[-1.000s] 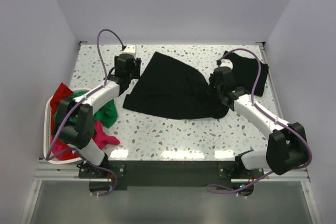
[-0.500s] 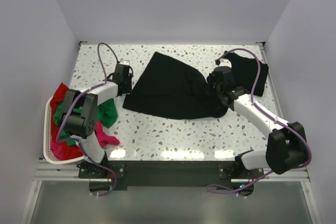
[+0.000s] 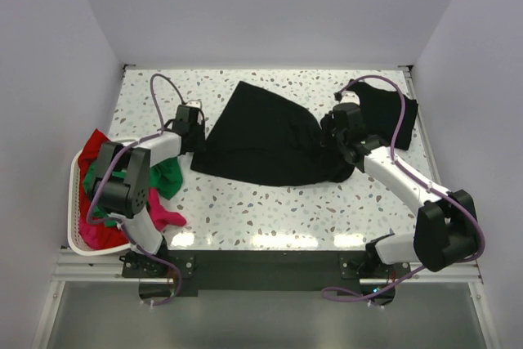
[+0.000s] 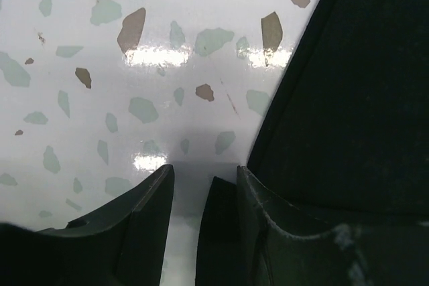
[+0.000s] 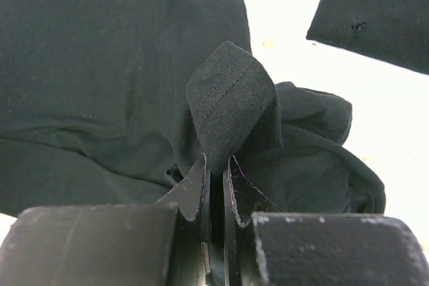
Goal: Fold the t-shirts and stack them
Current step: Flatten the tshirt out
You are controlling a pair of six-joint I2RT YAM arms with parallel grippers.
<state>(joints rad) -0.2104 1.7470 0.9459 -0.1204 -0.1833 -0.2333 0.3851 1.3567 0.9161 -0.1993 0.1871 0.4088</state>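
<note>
Next, my right gripper releases the bunched end of the black t-shirt just in front of the folded black t-shirt [image 3: 337,151] [image 5: 301,165].
A black t-shirt [image 3: 261,132] lies spread on the speckled table, bunched at its right end. My right gripper [image 3: 333,141] is shut on a fold of that bunched end, which stands up from the jaws in the right wrist view [image 5: 228,98]. My left gripper [image 3: 198,141] is low at the shirt's left corner. In the left wrist view it [image 4: 204,179] is open on the tabletop, with the shirt's edge [image 4: 218,232] between the fingers and against the right finger. A second black t-shirt [image 3: 391,108] lies folded at the back right.
A white basket [image 3: 72,202] stands at the left table edge. Red [image 3: 96,143], green [image 3: 167,173] and magenta [image 3: 163,214] t-shirts spill out of it onto the table. The folded black shirt shows at the top right of the right wrist view [image 5: 382,11].
My left gripper has come from the back left of the table toward the near side, down to the black shirt's left corner. My right gripper has stayed shut on the shirt, almost still.
</note>
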